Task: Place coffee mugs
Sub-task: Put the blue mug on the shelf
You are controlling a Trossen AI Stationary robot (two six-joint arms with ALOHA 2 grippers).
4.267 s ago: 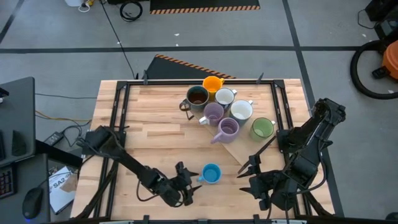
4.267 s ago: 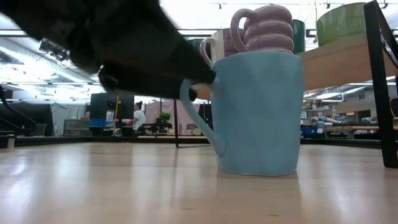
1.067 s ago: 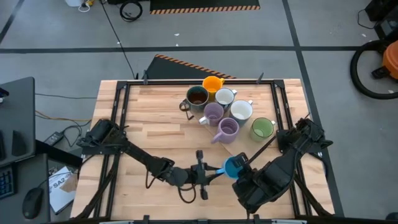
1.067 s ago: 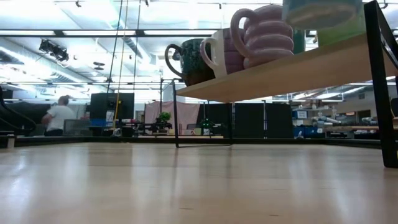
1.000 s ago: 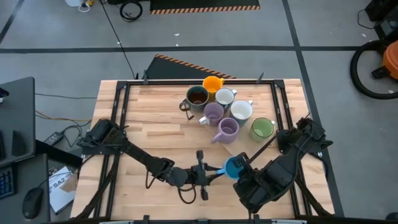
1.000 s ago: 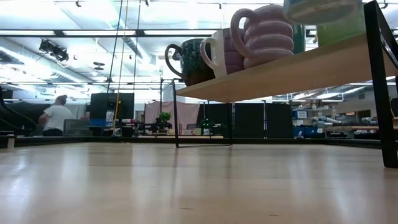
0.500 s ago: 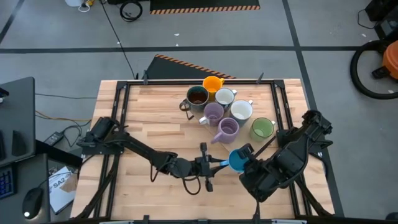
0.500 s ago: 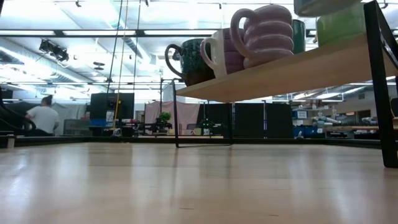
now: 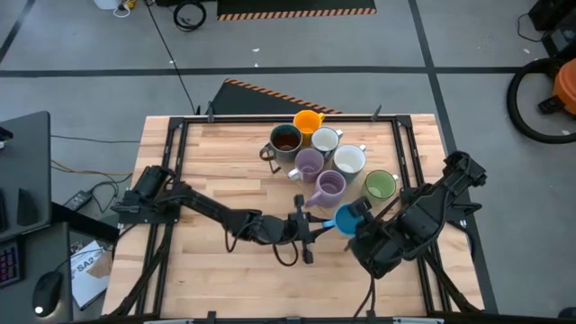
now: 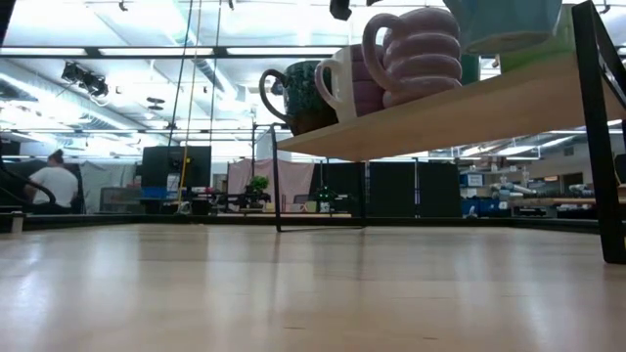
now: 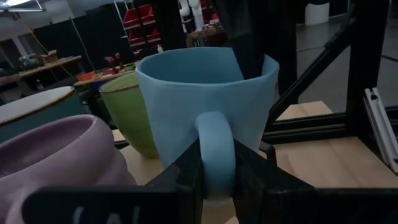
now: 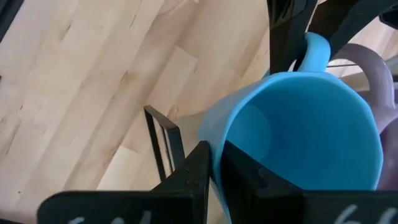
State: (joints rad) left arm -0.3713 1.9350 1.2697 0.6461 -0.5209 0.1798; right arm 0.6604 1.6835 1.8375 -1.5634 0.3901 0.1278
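Next, my right gripper sets the blue mug, still in the air between both grippers, down and lets go of it on the wooden board (image 9: 346, 212) (image 12: 237, 126) between the near purple mug and the green mug.
The blue mug (image 9: 346, 219) hangs in the air between both grippers, upright, just near of the purple mug (image 9: 330, 184) and the green mug (image 9: 380, 185). My left gripper (image 9: 317, 225) is shut on its handle and my right gripper (image 9: 358, 227) is shut on its wall. In the low view the blue mug's base (image 10: 504, 24) shows above a raised wooden board (image 10: 440, 112). On that board stand the other mugs on their bases: orange (image 9: 308, 121), dark brown (image 9: 285, 139), two white (image 9: 325, 139) (image 9: 349, 160) and a second purple one (image 9: 310, 163). My left gripper pinches the blue mug's handle (image 11: 215, 155) between its two fingers, which lie across the loop. The fingers come level from the table's left. The mug stays upright and clear of the table. My right gripper grips the mug's wall at the rim (image 12: 214, 152), on the side away from the handle, one finger inside the mug and one outside. It comes from the near right, slanting down.
Dark metal frame rails (image 9: 407, 171) run along the table's sides. Bare wood tabletop (image 9: 225, 180) lies to the left of the mugs. A person (image 10: 54, 186) shows far off in the room behind.
My left gripper has lifted the blue mug off the table and carried it toward the table's far edge and slightly right, up to the purple and green mugs. The mug has stayed upright and is now clear of the table, and both grippers have closed on it.
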